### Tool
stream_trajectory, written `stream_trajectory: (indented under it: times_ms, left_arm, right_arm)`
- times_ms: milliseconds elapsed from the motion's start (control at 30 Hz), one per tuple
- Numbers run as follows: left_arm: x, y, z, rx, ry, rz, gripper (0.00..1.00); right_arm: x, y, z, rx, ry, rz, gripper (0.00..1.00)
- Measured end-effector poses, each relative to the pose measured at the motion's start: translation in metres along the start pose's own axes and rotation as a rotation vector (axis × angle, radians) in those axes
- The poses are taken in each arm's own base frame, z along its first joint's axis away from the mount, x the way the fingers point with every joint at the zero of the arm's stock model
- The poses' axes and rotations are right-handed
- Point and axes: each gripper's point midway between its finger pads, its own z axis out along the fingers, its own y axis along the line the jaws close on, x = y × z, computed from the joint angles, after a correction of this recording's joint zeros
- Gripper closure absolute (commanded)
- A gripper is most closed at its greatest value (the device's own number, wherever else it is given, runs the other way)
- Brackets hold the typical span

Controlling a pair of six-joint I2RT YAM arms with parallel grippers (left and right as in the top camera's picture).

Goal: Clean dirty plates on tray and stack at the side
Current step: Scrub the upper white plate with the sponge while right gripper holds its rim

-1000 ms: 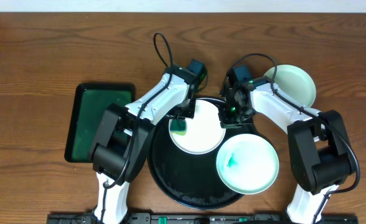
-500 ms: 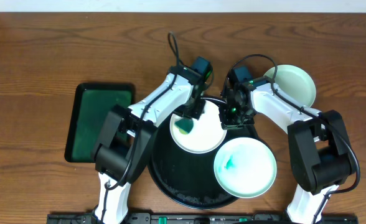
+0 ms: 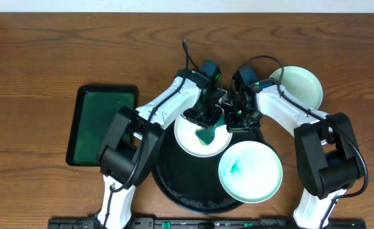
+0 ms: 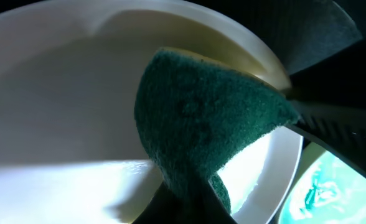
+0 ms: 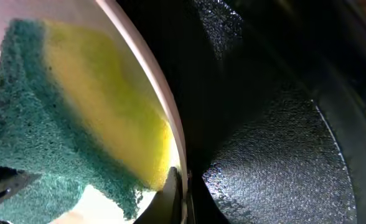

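The green-and-yellow sponge, now pressed inside the rear white plate, will be let go by my left gripper, which is to set it free near the middle of the rectangular dark-green tray (image 3: pixel 103 119).
The large round black tray (image 3: pixel 174 184) holds two white plates. The rear plate (image 3: pixel 188 141) is held at its right rim by my right gripper (image 3: pixel 233 121), shut on the rim (image 5: pixel 173 134). My left gripper (image 3: pixel 206 124) is shut on a green-and-yellow sponge (image 3: pixel 205 135) pressed inside that plate; the sponge also shows in the left wrist view (image 4: pixel 208 118) and the right wrist view (image 5: pixel 77 118). The front plate (image 3: pixel 250 170) has a teal smear and shows in the left wrist view (image 4: pixel 332 193). A third white plate (image 3: pixel 301 86) lies on the table at the right.
A smaller rectangular dark-green tray (image 3: pixel 101 124) lies on the wooden table left of the round tray. The tray's textured black floor (image 5: pixel 276 149) fills the right wrist view beside the held plate.
My left gripper has swept the sponge rightward across the rear plate, from its left side to its right middle. The right gripper has stayed put.
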Motion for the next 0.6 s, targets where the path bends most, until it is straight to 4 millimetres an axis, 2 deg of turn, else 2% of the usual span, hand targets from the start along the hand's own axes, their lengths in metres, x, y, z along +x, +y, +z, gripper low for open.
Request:
stream_trajectory:
  times_ms: [167, 267, 467, 600]
  left_arm:
    - [-0.003, 0.002, 0.000, -0.003, -0.012, -0.012, 0.93]
    - [-0.011, 0.014, -0.001, -0.065, -0.046, -0.061, 0.93]
    - [-0.014, 0.061, -0.014, -0.218, -0.091, -0.266, 0.93]
    - [-0.001, 0.088, -0.026, -0.292, -0.065, -0.395, 0.93]
  right_arm:
    - [0.000, 0.000, 0.000, 0.001, 0.000, 0.003, 0.99]
    - [0.000, -0.001, 0.000, 0.004, -0.001, 0.003, 0.99]
    - [0.000, -0.001, 0.000, 0.004, -0.001, 0.003, 0.99]
    - [0.000, -0.001, 0.000, 0.004, -0.001, 0.003, 0.99]
